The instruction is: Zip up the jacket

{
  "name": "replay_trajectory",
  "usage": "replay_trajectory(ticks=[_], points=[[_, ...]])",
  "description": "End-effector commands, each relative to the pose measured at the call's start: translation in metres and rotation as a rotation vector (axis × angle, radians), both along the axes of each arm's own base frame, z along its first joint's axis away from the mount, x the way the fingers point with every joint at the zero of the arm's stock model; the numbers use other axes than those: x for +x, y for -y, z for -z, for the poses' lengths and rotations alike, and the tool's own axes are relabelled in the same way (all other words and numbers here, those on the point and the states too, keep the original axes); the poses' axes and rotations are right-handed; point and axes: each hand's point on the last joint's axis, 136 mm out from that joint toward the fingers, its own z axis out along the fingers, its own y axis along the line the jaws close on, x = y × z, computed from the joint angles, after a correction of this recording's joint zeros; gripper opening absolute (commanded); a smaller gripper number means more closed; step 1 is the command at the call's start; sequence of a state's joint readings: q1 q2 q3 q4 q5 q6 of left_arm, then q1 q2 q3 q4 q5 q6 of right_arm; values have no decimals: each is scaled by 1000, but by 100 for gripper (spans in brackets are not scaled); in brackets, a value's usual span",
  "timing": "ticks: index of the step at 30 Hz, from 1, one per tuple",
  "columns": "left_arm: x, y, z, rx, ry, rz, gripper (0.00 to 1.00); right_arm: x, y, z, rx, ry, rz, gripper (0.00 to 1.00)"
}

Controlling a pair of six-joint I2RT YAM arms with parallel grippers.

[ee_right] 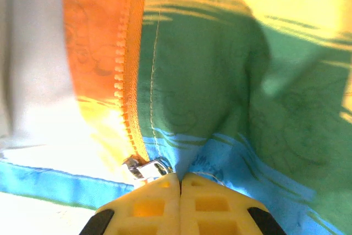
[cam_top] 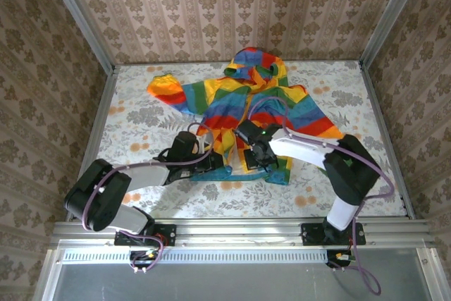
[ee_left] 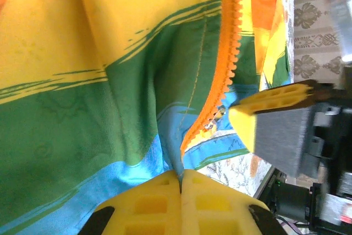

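Next, I open my right gripper, which pinches a fold of blue hem beside the silver slider, and take the jacket's edge (ee_right: 168, 161) close to the slider before lifting it.
The rainbow-striped jacket (cam_top: 248, 100) lies spread on the table, hood at the far side, its front open. My left gripper (cam_top: 209, 163) sits at the bottom hem left of the opening, and my right gripper (cam_top: 258, 158) at the hem just right of it. In the left wrist view the left gripper (ee_left: 181, 177) is shut on a fold of blue hem beside the orange zipper teeth (ee_left: 234, 37). In the right wrist view the right gripper (ee_right: 180, 179) is shut on the blue hem right beside the silver zipper slider (ee_right: 146, 168).
The table (cam_top: 141, 199) has a floral cloth and is boxed in by wallpapered walls on three sides. The jacket's left sleeve (cam_top: 165, 89) reaches toward the far left. The right gripper's yellow finger (ee_left: 269, 108) is close by in the left wrist view.
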State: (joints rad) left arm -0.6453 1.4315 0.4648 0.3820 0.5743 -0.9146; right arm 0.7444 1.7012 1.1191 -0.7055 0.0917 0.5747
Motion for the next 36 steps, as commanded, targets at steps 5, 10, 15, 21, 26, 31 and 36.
replay_trajectory(ticks=[5, 10, 15, 21, 26, 31, 36], points=[[8, 18, -13, -11, 55, 35, 0, 5, 9, -36, 13, 113, 0, 0], [7, 31, -13, -18, 60, 50, 0, 0, -2, -35, 79, 83, -17, 0], [6, 43, 0, -20, 44, 51, 0, -7, -22, -29, 187, 36, -23, 0], [4, 54, 20, -37, 4, 54, 0, -14, -41, -20, 285, -16, -30, 0], [4, 53, 30, -29, -9, 47, 0, -14, -51, -19, 342, -17, -33, 10], [2, 51, 39, -13, -23, 47, 0, -15, -52, -17, 356, -25, -24, 23], [0, 50, 46, -11, -35, 43, 0, -14, -51, -22, 381, -17, -6, 30]])
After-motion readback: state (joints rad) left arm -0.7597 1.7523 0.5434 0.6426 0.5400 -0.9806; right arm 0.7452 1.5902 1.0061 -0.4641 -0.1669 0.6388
